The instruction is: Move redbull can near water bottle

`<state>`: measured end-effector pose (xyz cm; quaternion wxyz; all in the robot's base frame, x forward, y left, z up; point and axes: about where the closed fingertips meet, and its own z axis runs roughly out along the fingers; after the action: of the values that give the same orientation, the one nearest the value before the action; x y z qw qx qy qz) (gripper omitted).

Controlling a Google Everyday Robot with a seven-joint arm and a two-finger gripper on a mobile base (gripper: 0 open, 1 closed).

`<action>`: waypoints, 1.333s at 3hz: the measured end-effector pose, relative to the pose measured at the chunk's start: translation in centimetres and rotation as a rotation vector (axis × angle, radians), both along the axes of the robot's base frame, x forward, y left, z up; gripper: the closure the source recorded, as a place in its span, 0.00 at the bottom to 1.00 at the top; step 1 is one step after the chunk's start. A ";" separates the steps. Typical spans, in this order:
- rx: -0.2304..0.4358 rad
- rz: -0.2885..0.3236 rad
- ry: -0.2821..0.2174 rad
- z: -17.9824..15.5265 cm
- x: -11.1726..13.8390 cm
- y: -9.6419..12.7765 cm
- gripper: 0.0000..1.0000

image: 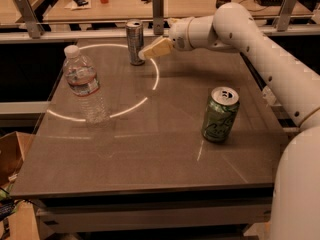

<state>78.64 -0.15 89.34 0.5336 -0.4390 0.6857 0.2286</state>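
Observation:
The redbull can (136, 39) has a silver top. My gripper needs to close around the can's upper half, just below that top.
The redbull can (134, 42) stands upright at the far edge of the table, slim and silver-grey with a silver top. My gripper (149, 53) is just right of the can, its pale fingertips almost touching the can's side, and it holds nothing. The water bottle (84, 84) stands upright at the left of the table, clear with a white cap and a pale label band, well apart from the can and the gripper.
A wider green can (220, 115) stands at the right middle of the table (150, 149). A bright ring of light (150, 91) lies on the table top. A rail with metal posts (158, 5) runs behind the far edge. A cardboard box (10, 156) sits low left.

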 end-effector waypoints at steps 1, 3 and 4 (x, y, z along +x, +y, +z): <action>0.019 0.046 -0.008 0.0 0.8 1.5 0.00; 0.026 0.091 0.022 -0.4 1.4 3.8 0.00; 0.042 0.107 0.045 -0.5 1.4 5.0 0.00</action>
<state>80.01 4.80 88.87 0.5140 -0.4587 0.6681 0.2811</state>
